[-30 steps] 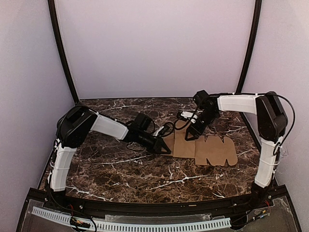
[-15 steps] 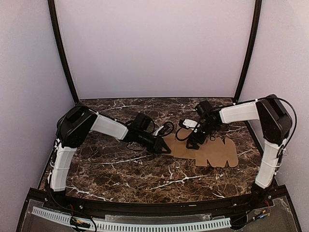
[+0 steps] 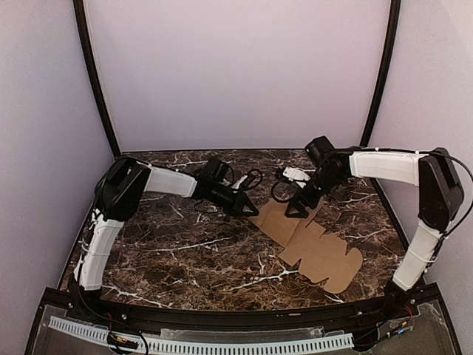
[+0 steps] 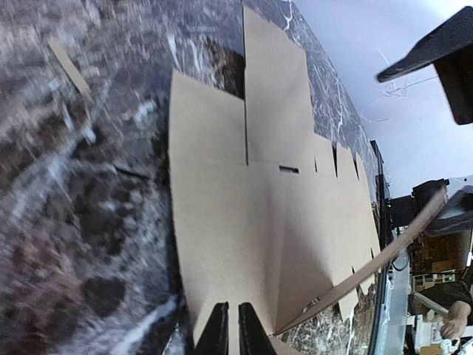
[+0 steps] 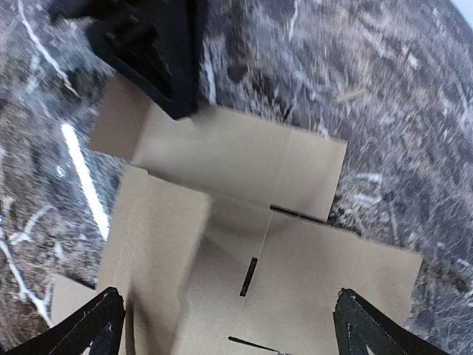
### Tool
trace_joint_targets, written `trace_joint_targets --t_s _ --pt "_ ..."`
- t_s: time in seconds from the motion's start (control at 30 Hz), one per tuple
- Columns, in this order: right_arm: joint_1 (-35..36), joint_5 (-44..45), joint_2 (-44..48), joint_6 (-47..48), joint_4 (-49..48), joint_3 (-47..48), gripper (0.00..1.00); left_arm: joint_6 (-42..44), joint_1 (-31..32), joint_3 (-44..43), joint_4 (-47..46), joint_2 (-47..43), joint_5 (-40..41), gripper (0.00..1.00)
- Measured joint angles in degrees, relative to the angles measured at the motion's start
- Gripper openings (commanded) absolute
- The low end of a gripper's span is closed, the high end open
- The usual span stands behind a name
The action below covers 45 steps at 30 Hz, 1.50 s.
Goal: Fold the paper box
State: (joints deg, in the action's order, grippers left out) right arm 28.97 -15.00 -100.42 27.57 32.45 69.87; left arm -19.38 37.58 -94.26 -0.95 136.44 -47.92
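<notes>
The raised flap leans near one finger of my wide-open right gripper, so it should shift and pinch the flap's upper edge [image 5: 194, 255] to stand it upright.
The paper box [image 3: 314, 244] is a flat brown die-cut sheet lying slantwise on the marble table [image 3: 185, 251], with its rounded tabs toward the front right. It fills the left wrist view [image 4: 251, 214], where one flap edge at the right stands lifted, and the right wrist view [image 5: 244, 229]. My left gripper [image 3: 253, 212] is shut, its tips [image 4: 229, 336] at the sheet's far-left corner; the thin gap between the fingers shows cardboard. My right gripper [image 3: 298, 209] hangs open just above the sheet's far edge, its fingers [image 5: 92, 325] spread wide on either side of it.
Dark curved frame posts [image 3: 96, 81] and pale walls enclose the table. A loose cable loop [image 3: 255, 180] and a white connector [image 3: 295, 174] are on my right gripper. A small cardboard scrap [image 4: 68, 65] lies on the marble behind the sheet.
The sheet has swung round: its tabbed right end has moved toward the front. My left gripper has drawn back and left. My right arm has lifted a little above the far edge, its gripper opening wide.
</notes>
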Motion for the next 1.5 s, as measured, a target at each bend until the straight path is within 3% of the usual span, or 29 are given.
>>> trace_joint_targets --t_s 0.17,0.3,0.47,0.67,0.93,1.17,1.37,1.5 --pt "-2.97 -8.79 2.64 0.35 5.2 8.52 0.99 5.31 -2.49 -8.85 6.95 1.03 1.03 0.11" --pt "-5.29 -16.55 -2.54 -0.7 9.9 15.15 0.99 5.68 -3.26 -9.9 7.17 -0.59 3.08 0.16" --pt "-6.1 -25.33 -9.01 -1.81 17.4 17.22 0.99 1.55 -2.69 1.57 0.96 -7.93 7.19 0.17" --pt "-4.98 -26.77 -9.07 -2.4 23.23 18.05 0.97 -2.56 0.17 14.8 -2.6 -19.61 14.71 0.21" --pt "-2.62 -23.82 -9.9 -4.83 25.92 18.1 0.46 -7.15 10.95 21.97 -8.0 -26.4 25.4 0.2" --pt "-1.68 -24.09 -12.22 -6.23 27.71 18.43 0.32 -13.55 13.16 26.86 -13.7 -22.95 27.96 0.18" --pt "-0.9 -24.74 -13.42 -7.15 28.3 18.47 0.27 -15.67 13.03 27.91 -17.2 -21.42 28.57 0.18" --pt "-0.87 -25.59 -14.97 -7.76 28.94 18.97 0.14 -16.09 13.05 28.09 -19.39 -20.68 28.7 0.18"
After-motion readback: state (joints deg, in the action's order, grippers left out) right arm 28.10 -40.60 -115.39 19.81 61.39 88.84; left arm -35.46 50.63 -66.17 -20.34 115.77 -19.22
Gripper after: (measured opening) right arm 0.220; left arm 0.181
